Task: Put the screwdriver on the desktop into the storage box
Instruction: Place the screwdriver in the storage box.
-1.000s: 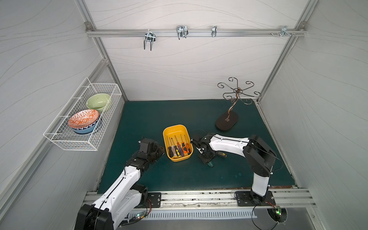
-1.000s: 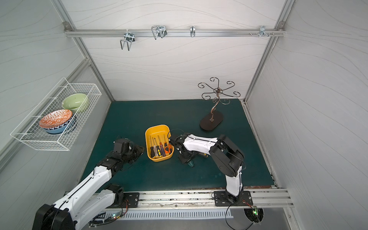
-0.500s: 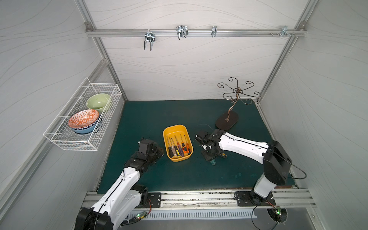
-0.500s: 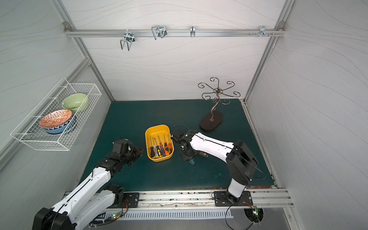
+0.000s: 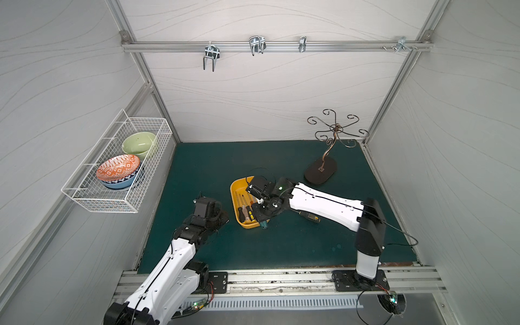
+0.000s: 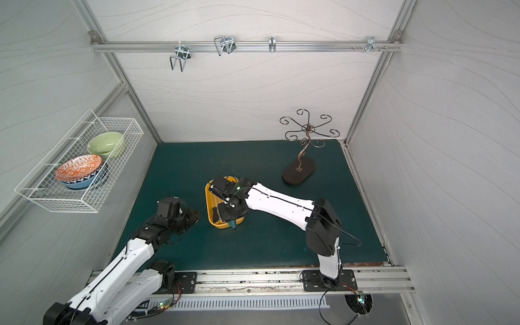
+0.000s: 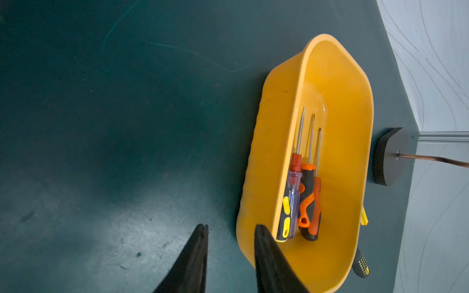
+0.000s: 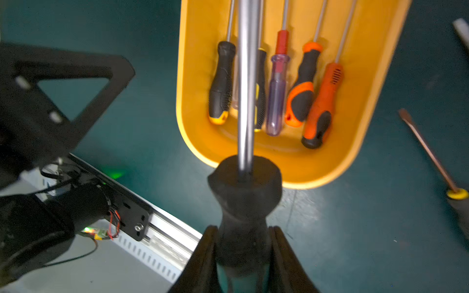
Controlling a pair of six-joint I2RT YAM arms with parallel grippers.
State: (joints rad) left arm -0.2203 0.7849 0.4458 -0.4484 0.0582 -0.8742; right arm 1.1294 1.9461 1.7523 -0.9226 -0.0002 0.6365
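Note:
The robot's right gripper will release the black-and-teal screwdriver on the screwdrivers [image 5: 246, 212] [image 8: 237, 87] near the side of the storage box that faces the left gripper.
The yellow storage box [image 5: 233, 194] [image 6: 208, 202] lies mid-desktop [image 5: 225, 160] with several screwdrivers inside. My right gripper [image 5: 261, 218] [image 8: 245, 229] is shut on the black-and-teal handle of a screwdriver [image 8: 245, 182] [image 6: 232, 224]. Its steel shaft reaches over the box [image 8: 375, 76] while the handle hangs at the box's near end. Another screwdriver [image 5: 309, 216] [image 8: 429, 149] with a black-and-yellow handle lies on the desktop right of the box. My left gripper [image 5: 222, 218] [image 7: 229, 227] is open and empty, low beside the box's left wall [image 7: 266, 152].
A metal hook stand on a dark oval base [image 5: 320, 171] is at the back right. A white wire basket [image 5: 118, 168] holding bowls hangs on the left wall. The aluminium rail [image 5: 281, 278] with both arm bases runs along the front edge.
My right arm has swung left with the screwdriver, from the desktop right of the box to above the box's near end. The left arm has barely moved.

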